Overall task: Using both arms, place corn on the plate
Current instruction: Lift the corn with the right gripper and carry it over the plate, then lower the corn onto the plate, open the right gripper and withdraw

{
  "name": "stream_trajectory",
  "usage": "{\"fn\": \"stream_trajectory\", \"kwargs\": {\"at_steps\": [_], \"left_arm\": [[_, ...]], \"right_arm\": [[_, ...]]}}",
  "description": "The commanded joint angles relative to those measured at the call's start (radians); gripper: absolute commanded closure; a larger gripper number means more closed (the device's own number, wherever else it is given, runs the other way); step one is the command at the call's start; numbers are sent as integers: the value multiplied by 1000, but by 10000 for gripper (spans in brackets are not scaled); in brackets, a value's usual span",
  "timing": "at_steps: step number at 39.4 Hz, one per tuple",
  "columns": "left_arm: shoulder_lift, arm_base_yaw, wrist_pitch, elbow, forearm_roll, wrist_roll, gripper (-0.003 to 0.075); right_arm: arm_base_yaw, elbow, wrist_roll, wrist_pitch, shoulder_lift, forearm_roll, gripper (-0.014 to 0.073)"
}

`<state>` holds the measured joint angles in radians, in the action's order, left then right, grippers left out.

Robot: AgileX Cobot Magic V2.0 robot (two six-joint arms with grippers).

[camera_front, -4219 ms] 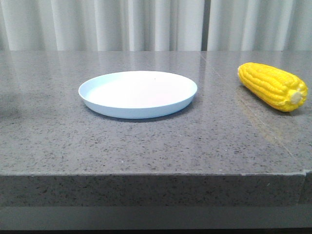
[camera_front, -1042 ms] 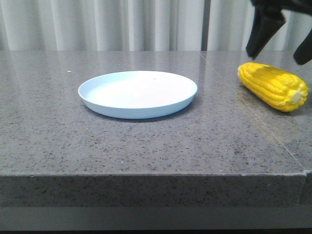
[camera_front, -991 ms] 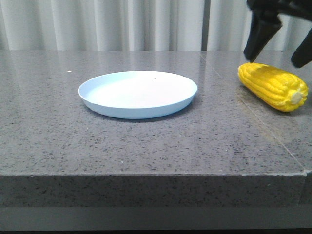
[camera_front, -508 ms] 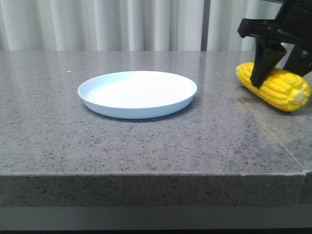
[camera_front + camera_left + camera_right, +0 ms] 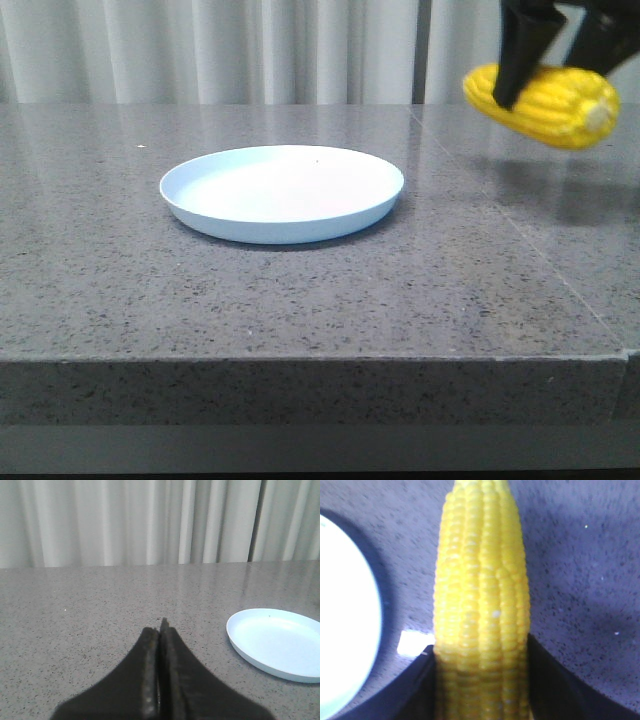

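Note:
Next, I let go of the corn, now hanging above the grey table, with my right gripper inside the pale blue-white plate (image 5: pixel 312 174), near the plate's middle and slightly toward the seam.
The yellow corn (image 5: pixel 545 103) hangs in the air at the far right, lifted off the grey table, its pale stub end to the right. My right gripper (image 5: pixel 552 78) is shut on the corn, one black finger on each side of it; the right wrist view shows the corn (image 5: pixel 481 605) between both fingers. The pale blue-white plate (image 5: pixel 283 192) sits empty on the table left of the corn; its edge shows in the right wrist view (image 5: pixel 345 615). My left gripper (image 5: pixel 160 635) is shut and empty, high over the table to the left of the plate (image 5: pixel 277 642).
The grey speckled stone table (image 5: pixel 300 290) has its front edge close to the camera. A seam runs through the table top at the right (image 5: pixel 520 235). White curtains (image 5: pixel 250 50) hang behind the table.
My right gripper came down onto the corn, closed on it, and has now lifted it off the table and slightly left. The plate has not moved.

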<state>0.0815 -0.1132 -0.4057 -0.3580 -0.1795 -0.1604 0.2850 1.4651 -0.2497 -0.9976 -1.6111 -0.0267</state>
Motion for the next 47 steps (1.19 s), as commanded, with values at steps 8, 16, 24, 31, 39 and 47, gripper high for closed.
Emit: {"fn": "stream_trajectory", "kwargs": {"at_steps": [8,16,24,31,39,47], "left_arm": [[11,-6,82,-25,-4,2,741],[11,-6,82,-25,-4,2,741],[11,-6,82,-25,-4,2,741],[11,-6,82,-25,-4,2,741],[11,-6,82,-25,-4,2,741],[11,-6,82,-25,-4,2,741]], "right_arm": [[276,190,-292,-10,-66,189,465],[377,263,-418,-11,-185,189,465],[387,265,-453,34,-224,174,464],[387,265,-456,38,-226,173,332],[387,265,-456,36,-226,157,45],[387,291,-456,18,-215,155,-21]]}}
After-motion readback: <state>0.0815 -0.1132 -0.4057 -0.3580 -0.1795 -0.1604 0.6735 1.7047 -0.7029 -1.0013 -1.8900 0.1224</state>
